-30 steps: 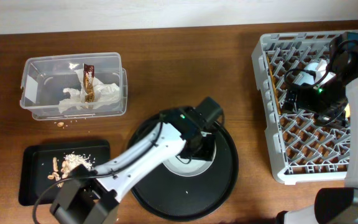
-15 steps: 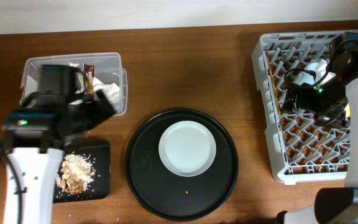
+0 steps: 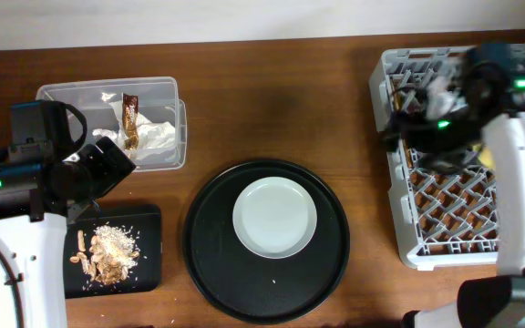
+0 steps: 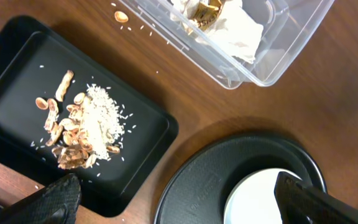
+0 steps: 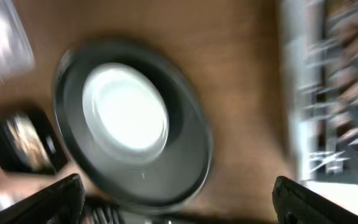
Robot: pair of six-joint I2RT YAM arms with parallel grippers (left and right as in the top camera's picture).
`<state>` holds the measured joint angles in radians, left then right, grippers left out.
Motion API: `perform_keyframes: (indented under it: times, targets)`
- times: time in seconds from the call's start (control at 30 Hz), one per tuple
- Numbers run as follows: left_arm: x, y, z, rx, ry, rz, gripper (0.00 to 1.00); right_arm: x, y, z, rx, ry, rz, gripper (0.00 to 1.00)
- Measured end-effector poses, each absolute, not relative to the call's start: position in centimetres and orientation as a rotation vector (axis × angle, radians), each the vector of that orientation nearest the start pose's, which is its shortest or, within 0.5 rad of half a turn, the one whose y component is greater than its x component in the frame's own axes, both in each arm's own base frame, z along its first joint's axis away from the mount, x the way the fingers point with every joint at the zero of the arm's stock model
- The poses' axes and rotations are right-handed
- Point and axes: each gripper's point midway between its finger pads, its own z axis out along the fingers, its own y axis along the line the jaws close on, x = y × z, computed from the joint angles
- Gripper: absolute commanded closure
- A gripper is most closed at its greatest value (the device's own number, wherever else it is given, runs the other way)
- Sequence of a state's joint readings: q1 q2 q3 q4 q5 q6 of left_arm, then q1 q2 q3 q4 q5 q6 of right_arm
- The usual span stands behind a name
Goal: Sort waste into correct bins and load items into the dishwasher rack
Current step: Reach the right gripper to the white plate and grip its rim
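Note:
The rim (image 3: 315,223) (image 5: 166,132) of the pale grey plate, on the side facing the dishwasher rack, is the spot my right gripper will move to next and close on.
The pale grey plate (image 3: 274,217) lies on the round black tray (image 3: 210,264), and also shows in the left wrist view (image 4: 260,199). Food scraps (image 3: 108,251) (image 4: 82,127) are piled in the shallow black tray (image 3: 53,273). The white napkin (image 3: 153,137) and the snack wrapper (image 3: 131,118) lie in the clear tub (image 3: 62,96). My left gripper (image 3: 117,169) (image 4: 179,205) hangs open and empty between tub and black tray. My right gripper (image 3: 427,128) (image 5: 182,202) is open above the left part of the dishwasher rack (image 3: 445,219). The right wrist view is blurred.
One loose scrap (image 4: 122,17) and some rice grains lie on the wooden table beside the tub. My right arm hides much of the rack's far half. Bare wood separates the round tray from the rack.
My left arm swung from over the plate to the left side of the table, jaws opening. My right arm shifted left over the rack, its gripper still open.

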<state>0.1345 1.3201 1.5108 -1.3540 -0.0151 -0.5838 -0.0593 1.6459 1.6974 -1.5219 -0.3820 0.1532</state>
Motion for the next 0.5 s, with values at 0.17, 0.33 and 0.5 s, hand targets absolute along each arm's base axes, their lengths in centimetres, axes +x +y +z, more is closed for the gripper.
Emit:
perform_keyframes:
  times: [0.17, 0.33, 0.5]
  targets:
    - [27.8, 4.0, 24.9, -0.967, 2.563, -0.105, 0.01, 27.7, 11.5, 13.2, -0.028, 3.149, 0.541, 0.01]
    - [27.8, 4.0, 24.9, -0.967, 2.564, -0.106, 0.01, 24.7, 15.5, 7.5, -0.179, 3.21, 0.537, 0.1]
    - [27.8, 4.0, 24.9, -0.967, 2.564, -0.106, 0.01, 25.6, 17.4, 7.4, -0.224, 3.14, 0.579, 0.15]
